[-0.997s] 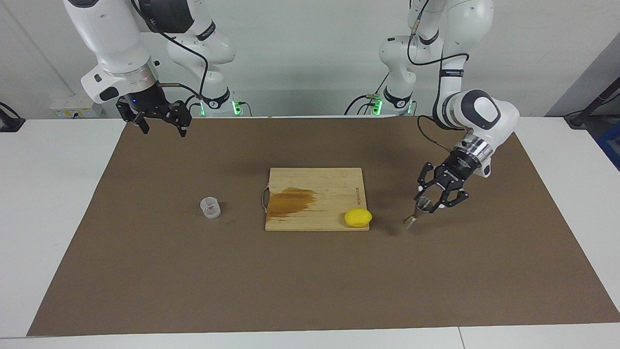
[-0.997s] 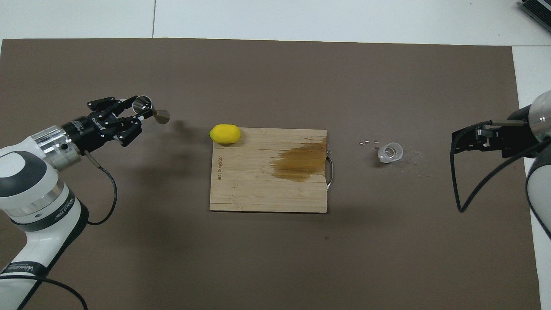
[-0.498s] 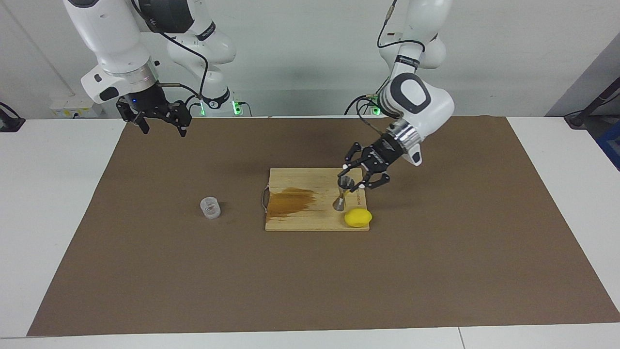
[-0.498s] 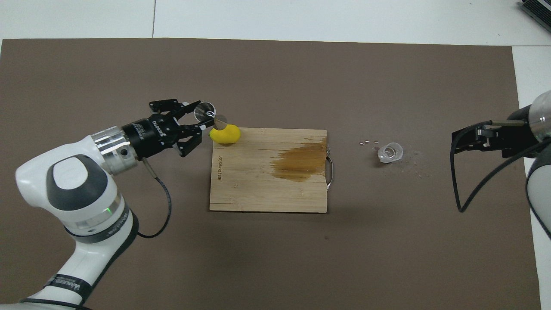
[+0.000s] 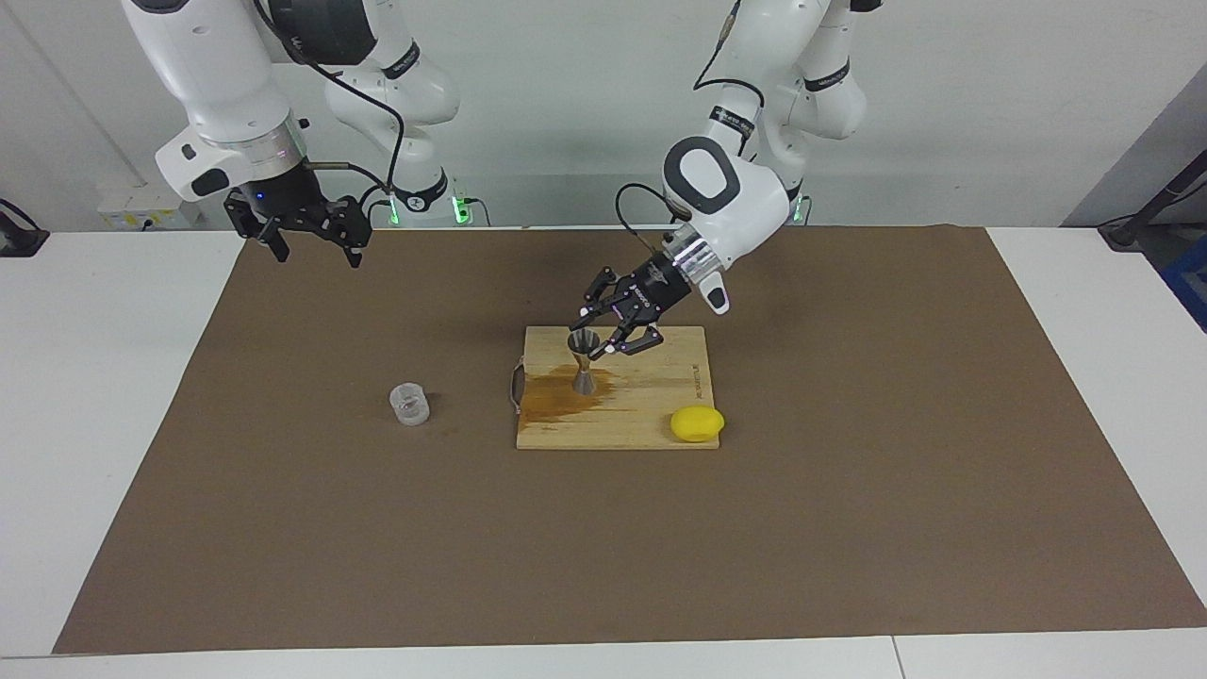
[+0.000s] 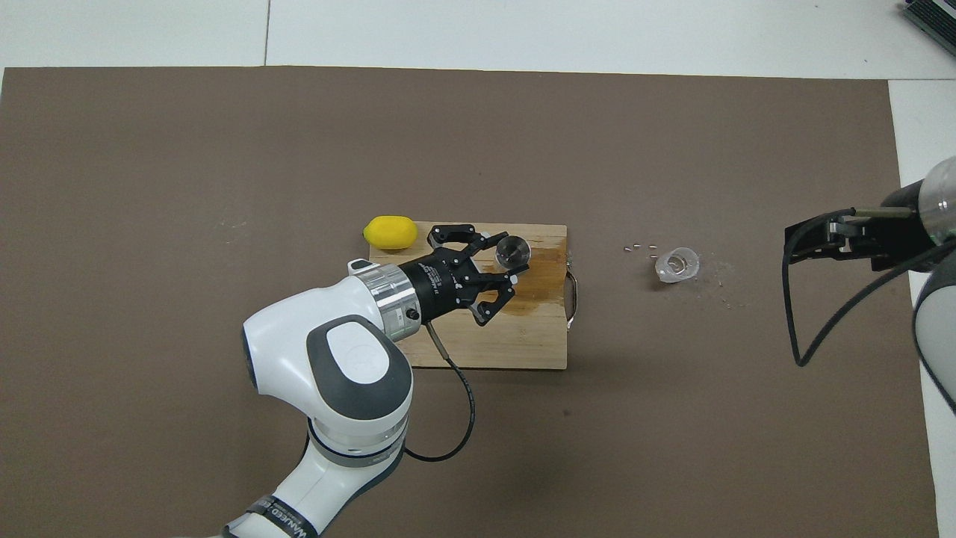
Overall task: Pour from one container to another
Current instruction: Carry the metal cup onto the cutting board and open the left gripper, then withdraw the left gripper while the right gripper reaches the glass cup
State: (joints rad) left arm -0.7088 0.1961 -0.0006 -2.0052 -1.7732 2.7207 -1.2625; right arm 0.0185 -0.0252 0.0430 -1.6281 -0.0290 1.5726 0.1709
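Observation:
My left gripper is to release the metal jigger so that it stands upright on the board's brown stain (image 6: 522, 272), toward the metal handle.
The metal hourglass jigger (image 5: 584, 364) stands upright over the brown stain on the wooden cutting board (image 5: 660, 426), with my left gripper (image 5: 593, 345) shut on its upper cone. Whether its foot touches the board I cannot tell. From overhead the jigger's (image 6: 512, 251) open mouth shows just past the left gripper (image 6: 502, 258). The small clear cup (image 5: 409, 404) sits upright on the brown mat beside the board, toward the right arm's end, and shows as the clear cup (image 6: 677, 264) from overhead. My right gripper (image 5: 311, 236) waits open and holding nothing above the mat's corner near its base.
A yellow lemon (image 5: 697, 423) lies on the board's corner toward the left arm's end, farther from the robots. The board's metal handle (image 6: 573, 298) points at the cup. A few small bits (image 6: 640, 245) lie scattered on the mat around the cup.
My left arm carried the jigger from over the mat at its own end, past the lemon, to over the board's stain. The jigger went from tilted to upright. The right arm stayed still.

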